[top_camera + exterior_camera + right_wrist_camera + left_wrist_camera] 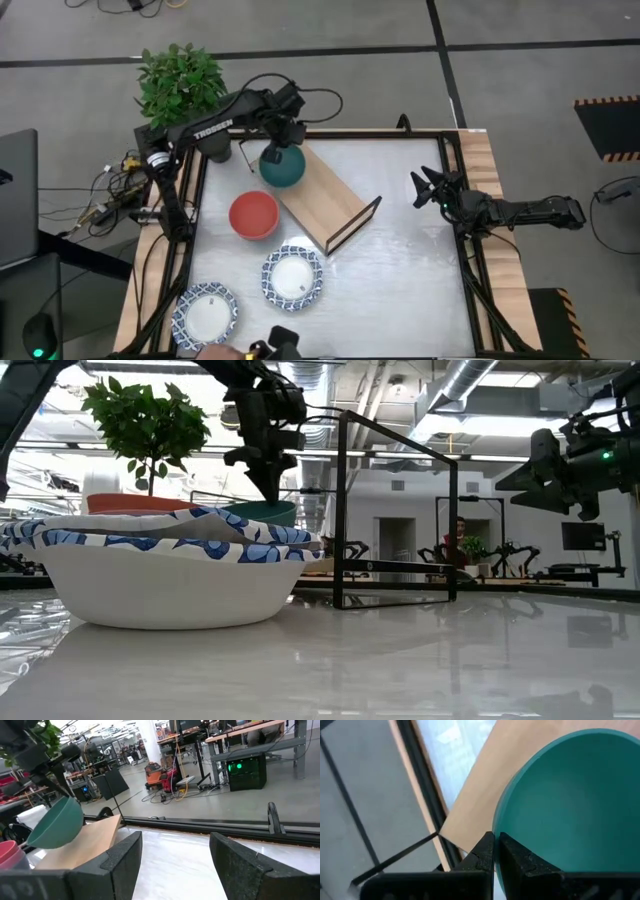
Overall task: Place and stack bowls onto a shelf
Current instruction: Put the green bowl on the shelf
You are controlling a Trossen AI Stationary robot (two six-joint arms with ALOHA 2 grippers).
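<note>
Next, I let go of the teal bowl with my left gripper on the shelf's far end (277, 156) (555, 845), near the shelf's corner by the potted plant.
A teal bowl (284, 168) hangs over the far-left end of the shelf (325, 195). The shelf is a light-wood board lying aslant on the table, with a black wire end frame (395, 510). My left gripper (277, 150) is shut on the teal bowl (570, 795) from above. A red bowl (254, 214) stands beside the shelf. Two blue-and-white patterned bowls (293, 277) (205, 313) sit near the front edge. My right gripper (425, 190) waits open at the table's right side, holding nothing. My left gripper pinches the teal bowl's rim (495, 827), one finger (520, 857) inside the bowl and one (480, 855) outside. The fingers come steeply from above. The bowl hangs tilted below them (55, 825) over the board's end; whether its bottom touches the wood cannot be told.
A potted green plant (180, 80) stands at the far-left corner, behind the left arm. The nearest patterned bowl (170, 570) blocks much of the low view. Bare tabletop (410, 270) lies between the shelf and the right arm.
</note>
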